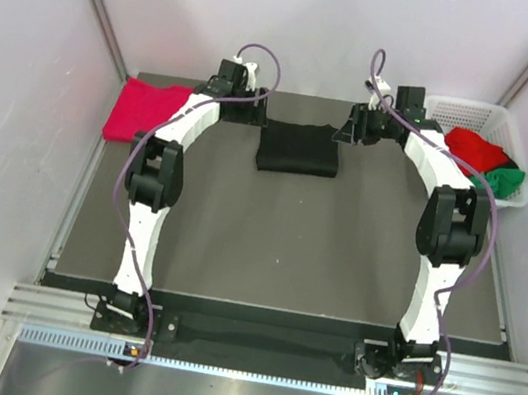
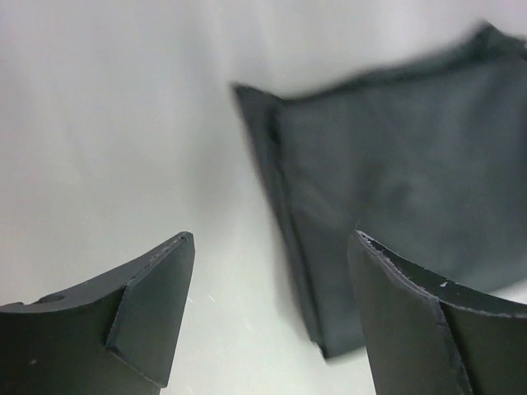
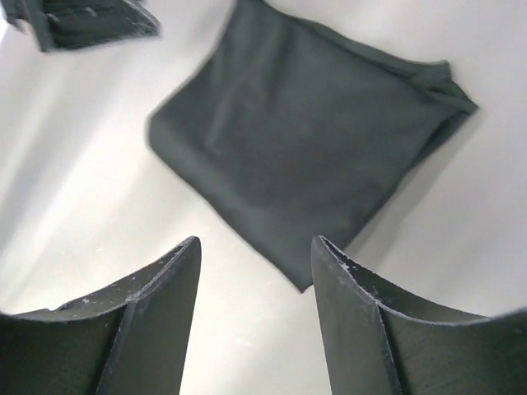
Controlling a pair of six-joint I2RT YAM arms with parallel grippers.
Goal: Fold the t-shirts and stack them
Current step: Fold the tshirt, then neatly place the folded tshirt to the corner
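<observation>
The left gripper will next close on the middle of the black t-shirt's side (image 1: 264, 145) (image 2: 290, 218) that faces the crimson-pink t-shirt.
A black t-shirt (image 1: 297, 148) lies folded into a flat square at the back middle of the table. My left gripper (image 1: 258, 112) hovers at the shirt's left back corner, open and empty. In the left wrist view the gripper (image 2: 272, 239) stands just above the black t-shirt (image 2: 395, 173), near its corner. My right gripper (image 1: 348, 131) hovers at the right back corner, also open and empty. In the right wrist view that gripper (image 3: 257, 243) is just off the corner of the black t-shirt (image 3: 305, 140). A folded crimson-pink t-shirt (image 1: 145, 109) lies at the back left.
A white mesh basket (image 1: 471, 113) at the back right holds a bright red t-shirt (image 1: 475, 149) and a green one (image 1: 505, 180). Light walls close in the table on the left, back and right. Both arm bases stand at the near edge.
</observation>
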